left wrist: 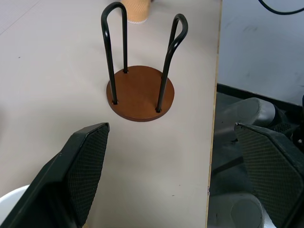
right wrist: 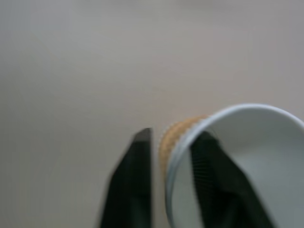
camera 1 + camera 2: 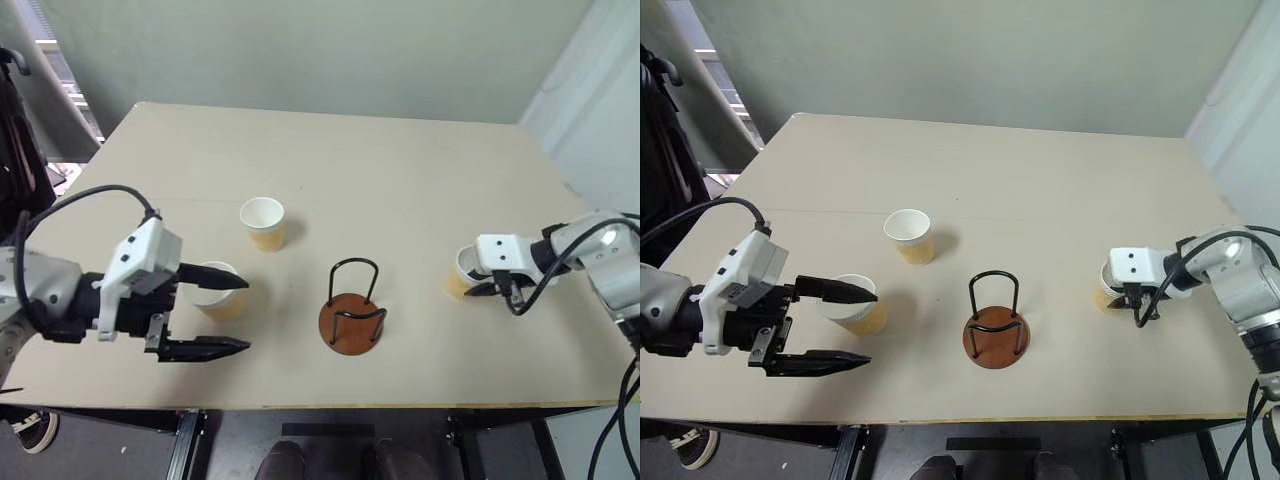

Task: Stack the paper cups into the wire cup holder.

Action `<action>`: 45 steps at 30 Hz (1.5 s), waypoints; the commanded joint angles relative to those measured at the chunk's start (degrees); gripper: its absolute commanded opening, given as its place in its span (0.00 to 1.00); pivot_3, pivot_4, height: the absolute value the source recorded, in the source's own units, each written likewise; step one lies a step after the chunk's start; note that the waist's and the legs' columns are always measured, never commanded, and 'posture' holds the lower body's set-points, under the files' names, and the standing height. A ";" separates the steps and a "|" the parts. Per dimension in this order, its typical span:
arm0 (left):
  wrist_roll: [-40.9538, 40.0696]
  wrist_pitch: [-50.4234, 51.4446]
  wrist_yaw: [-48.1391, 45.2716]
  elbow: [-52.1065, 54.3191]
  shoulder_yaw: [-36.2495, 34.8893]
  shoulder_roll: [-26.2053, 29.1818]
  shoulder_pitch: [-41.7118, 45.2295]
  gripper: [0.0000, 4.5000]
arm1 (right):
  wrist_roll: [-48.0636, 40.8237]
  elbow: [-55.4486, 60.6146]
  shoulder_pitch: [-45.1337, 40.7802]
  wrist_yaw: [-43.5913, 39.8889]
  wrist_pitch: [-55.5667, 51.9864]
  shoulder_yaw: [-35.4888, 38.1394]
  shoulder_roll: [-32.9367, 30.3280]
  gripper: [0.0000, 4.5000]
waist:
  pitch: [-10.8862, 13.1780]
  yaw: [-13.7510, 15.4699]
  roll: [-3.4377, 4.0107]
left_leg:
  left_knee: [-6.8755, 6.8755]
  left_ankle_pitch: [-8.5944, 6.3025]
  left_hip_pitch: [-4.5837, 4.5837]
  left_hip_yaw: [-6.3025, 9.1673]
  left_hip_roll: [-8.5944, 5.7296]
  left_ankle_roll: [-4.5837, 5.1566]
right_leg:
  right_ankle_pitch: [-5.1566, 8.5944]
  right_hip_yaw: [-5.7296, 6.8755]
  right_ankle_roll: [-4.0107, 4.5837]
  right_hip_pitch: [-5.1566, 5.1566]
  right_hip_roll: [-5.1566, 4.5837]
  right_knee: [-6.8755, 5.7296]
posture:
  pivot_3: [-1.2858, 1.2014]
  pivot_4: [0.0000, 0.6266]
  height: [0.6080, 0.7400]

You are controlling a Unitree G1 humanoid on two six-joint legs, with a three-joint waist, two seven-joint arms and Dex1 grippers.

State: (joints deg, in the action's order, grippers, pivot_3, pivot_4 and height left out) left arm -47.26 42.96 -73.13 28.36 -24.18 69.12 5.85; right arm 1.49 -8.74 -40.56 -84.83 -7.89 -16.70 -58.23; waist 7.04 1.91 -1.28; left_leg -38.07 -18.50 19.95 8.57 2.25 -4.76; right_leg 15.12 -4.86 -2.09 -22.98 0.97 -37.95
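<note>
My right gripper is to let go of the tan paper cup on the brown disc (image 3: 351, 324) between the black wire arches of the holder.
Three tan paper cups stand upright on the table. My right gripper (image 2: 171, 137) is shut on the wall of the right cup (image 3: 463, 270), one finger inside the rim and one outside. The wire cup holder (image 3: 352, 320), a brown disc with black wire arches, stands empty near the front middle. My left gripper (image 3: 225, 316) hangs open left of the holder, pointing at it. A second cup (image 3: 218, 296) stands just beyond its far finger, not between the fingers. The third cup (image 3: 263, 222) stands alone further back.
The beige table (image 3: 400, 170) ends just in front of the holder, its front edge (image 1: 211, 142) dropping to the floor. Dark equipment (image 3: 15, 130) stands past the table's left side. A pale wall runs behind the table.
</note>
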 commanded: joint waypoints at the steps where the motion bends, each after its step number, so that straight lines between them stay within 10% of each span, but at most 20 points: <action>1: -0.23 -0.32 0.47 1.04 -2.28 -0.09 -0.33 1.00 | -2.20 0.79 -2.87 -3.48 0.64 2.80 -1.94 0.01 | 0.00 0.02 0.00 | 0.00 0.00 0.01 0.00 0.00 0.00 | 0.00 0.00 0.00 0.00 0.00 0.00 | 0.52 0.24 1.00; 14: -0.04 -0.77 2.12 0.60 -0.14 -0.42 1.08 1.00 | -31.31 17.91 -20.99 -6.60 -15.98 6.41 5.74 0.01 | 0.02 -0.46 0.03 | 0.03 0.08 -0.04 -0.03 0.03 -0.14 | 0.03 -0.11 0.04 0.01 0.42 0.04 | 0.52 0.24 1.00; 45: -1.34 1.57 -2.52 -3.01 -16.13 5.74 4.14 1.00 | -21.25 23.25 -13.00 -6.51 -13.51 -0.92 10.93 0.01 | 0.00 0.08 0.00 | -0.02 0.08 -0.02 -0.05 0.30 -0.16 | 0.00 -0.14 0.09 0.03 0.65 0.02 | 0.52 0.24 1.00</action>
State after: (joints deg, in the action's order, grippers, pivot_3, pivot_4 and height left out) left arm -48.32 44.37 -75.58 24.67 -37.75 74.83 9.82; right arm -19.97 13.75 -53.38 -91.24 -22.41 -18.37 -47.37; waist 7.04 1.99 -1.28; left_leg -38.09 -18.42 19.93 8.52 2.56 -4.92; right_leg 15.11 -4.99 -2.00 -22.96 1.63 -37.93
